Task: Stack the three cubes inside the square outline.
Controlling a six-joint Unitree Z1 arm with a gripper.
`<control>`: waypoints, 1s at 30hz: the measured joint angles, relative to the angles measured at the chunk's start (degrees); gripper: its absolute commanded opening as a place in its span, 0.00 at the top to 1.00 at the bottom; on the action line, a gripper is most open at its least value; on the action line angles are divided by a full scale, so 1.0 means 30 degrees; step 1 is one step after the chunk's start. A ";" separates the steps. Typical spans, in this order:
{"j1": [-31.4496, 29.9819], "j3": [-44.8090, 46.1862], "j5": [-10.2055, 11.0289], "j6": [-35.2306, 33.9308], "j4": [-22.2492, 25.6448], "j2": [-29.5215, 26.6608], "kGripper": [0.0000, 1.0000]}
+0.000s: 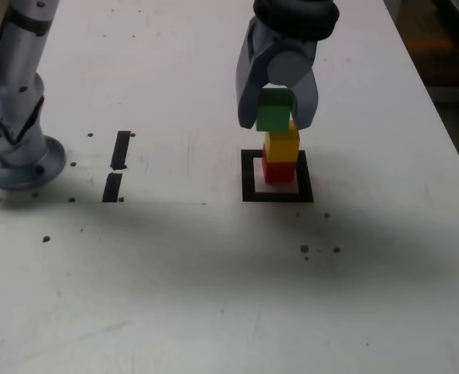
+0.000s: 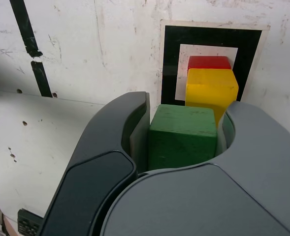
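Observation:
The green cube, now held at the yellow cube's top, will be let go by my gripper on top of the yellow cube (image 1: 286,120) (image 2: 213,100), so it becomes the highest in the stack.
A red cube (image 1: 278,169) (image 2: 209,62) sits inside the black square outline (image 1: 249,178) (image 2: 170,59) on the white table, with a yellow cube (image 1: 282,142) (image 2: 211,88) stacked on it. My gripper (image 1: 277,117) (image 2: 183,129) is shut on the green cube (image 1: 275,111) (image 2: 182,137), holding it at the top of the yellow cube and slightly toward the exterior view's left. Whether the green cube rests on the yellow one I cannot tell. The fingers (image 1: 248,86) flank the green cube on both sides.
Two short black strips (image 1: 120,149) (image 2: 32,51) lie on the table to the exterior view's left of the outline. The arm's grey base (image 1: 15,148) stands at the far left. The table's right edge (image 1: 447,148) borders a dark floor.

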 measured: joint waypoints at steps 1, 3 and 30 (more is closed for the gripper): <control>0.0000 0.0000 0.0057 0.0000 -0.0031 0.0059 0.78; 0.0000 -0.0001 0.0186 0.0000 -0.0080 0.0163 0.78; 0.0000 -0.0377 0.0548 0.0251 -0.0599 0.0817 0.62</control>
